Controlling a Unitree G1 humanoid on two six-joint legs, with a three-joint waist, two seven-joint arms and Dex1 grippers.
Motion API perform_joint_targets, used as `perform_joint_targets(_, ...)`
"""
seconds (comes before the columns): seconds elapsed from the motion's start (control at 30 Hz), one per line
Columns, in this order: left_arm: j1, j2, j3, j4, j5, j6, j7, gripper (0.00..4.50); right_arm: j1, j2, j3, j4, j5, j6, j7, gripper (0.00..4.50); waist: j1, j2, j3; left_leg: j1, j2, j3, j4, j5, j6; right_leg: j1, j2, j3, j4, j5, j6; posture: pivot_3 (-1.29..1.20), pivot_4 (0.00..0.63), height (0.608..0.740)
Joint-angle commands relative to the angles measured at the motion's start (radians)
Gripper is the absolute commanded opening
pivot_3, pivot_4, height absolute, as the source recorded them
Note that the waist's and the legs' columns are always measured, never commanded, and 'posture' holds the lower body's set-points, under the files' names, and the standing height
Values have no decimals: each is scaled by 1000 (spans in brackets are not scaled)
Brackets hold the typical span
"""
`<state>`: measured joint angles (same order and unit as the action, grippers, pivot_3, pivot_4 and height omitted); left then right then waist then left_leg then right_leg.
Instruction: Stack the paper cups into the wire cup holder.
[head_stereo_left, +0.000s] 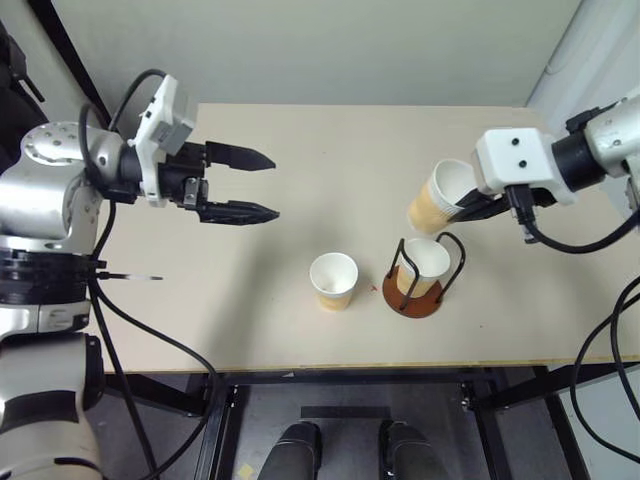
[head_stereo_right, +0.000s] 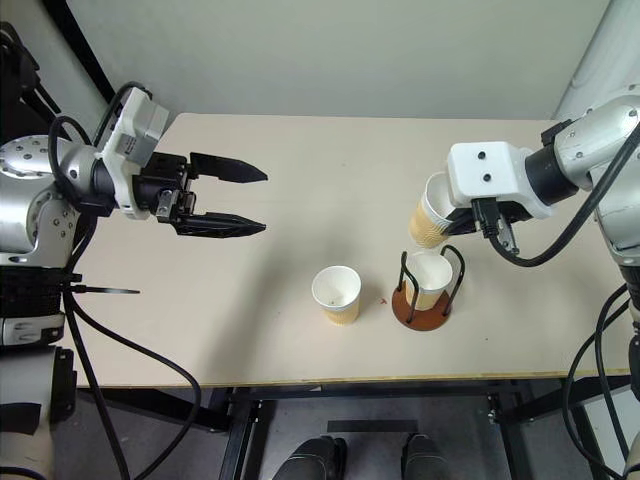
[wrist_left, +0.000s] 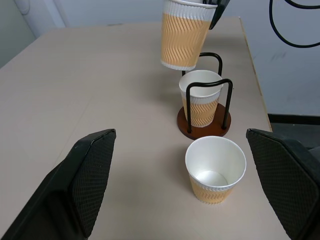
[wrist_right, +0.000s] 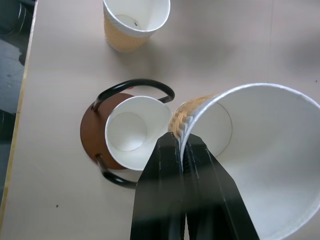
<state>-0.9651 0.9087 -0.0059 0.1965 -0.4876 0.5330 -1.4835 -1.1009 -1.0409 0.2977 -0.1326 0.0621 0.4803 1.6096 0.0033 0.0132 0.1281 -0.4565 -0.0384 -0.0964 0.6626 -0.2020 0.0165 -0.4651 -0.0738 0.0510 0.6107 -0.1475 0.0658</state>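
Observation:
The paper cup in my right gripper, now tilted above and behind the holder, will be let go inside the paper cup standing (head_stereo_left: 427, 261) (wrist_right: 136, 132) between the holder's black loops.
One paper cup (head_stereo_left: 424, 265) stands upright inside the wire cup holder (head_stereo_left: 412, 300), between its black loops. A second paper cup (head_stereo_left: 333, 280) stands loose on the table just left of the holder. My right gripper (wrist_right: 183, 142) is shut on the rim of a third paper cup (head_stereo_left: 435, 200), one finger inside and one outside. That cup hangs tilted in the air, just above and behind the holder. My left gripper (head_stereo_left: 274, 186) hovers open over the left part of the table, pointing right toward the cups, with nothing between its fingers.
The beige table (head_stereo_left: 250, 320) ends at a front edge (head_stereo_left: 300, 372) near me and a right edge (head_stereo_left: 560, 330) well away from the holder. A pale wall (head_stereo_left: 330, 50) rises behind the table.

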Motion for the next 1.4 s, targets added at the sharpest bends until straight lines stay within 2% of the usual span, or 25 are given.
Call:
perform_joint_targets(0.03, -28, 19, 21, -13, -3, -5, -16, 4500, 22, -37, -5, -47, 17, -18, 5, 58, 0, 0, 0, 0, 0, 0, 0, 0, 0, 0, 0, 0, 0, 0, 0, 0, 150, 740)
perform_joint_targets(0.53, -86, 60, -21, 1, 35, -30, -112, 4500, 78, -40, 23, -80, 17, -55, 5, 58, -3, 0, 0, 1, 0, 0, 0, 0, 0, 0, 0, 0, 1, 0, 0, 0, 150, 740)
perform_joint_targets(1.13, -95, 59, -29, -15, 36, -39, -114, 4500, 135, 0, 65, -75, -116, -222, -21, 58, -3, 0, 0, 1, 0, 0, 0, 0, 1, 0, 0, 0, 1, 0, 0, 0, 150, 740)
perform_joint_targets(1.27, -91, 58, -29, -18, 35, -37, -112, 4500, 132, 40, 47, -89, -91, -165, -28, 883, -4, 0, 0, 1, 0, 0, 0, 0, 1, 0, 0, 0, 1, 0, 1, 0, 150, 740)
perform_joint_targets(1.4, -86, 60, -28, -22, 34, -36, -112, 4500, 135, 47, 30, -98, -76, -131, -29, 2277, -3, 0, 0, 1, 0, 0, 1, 0, 1, 0, 0, 0, 1, 0, 1, 0, 150, 740)
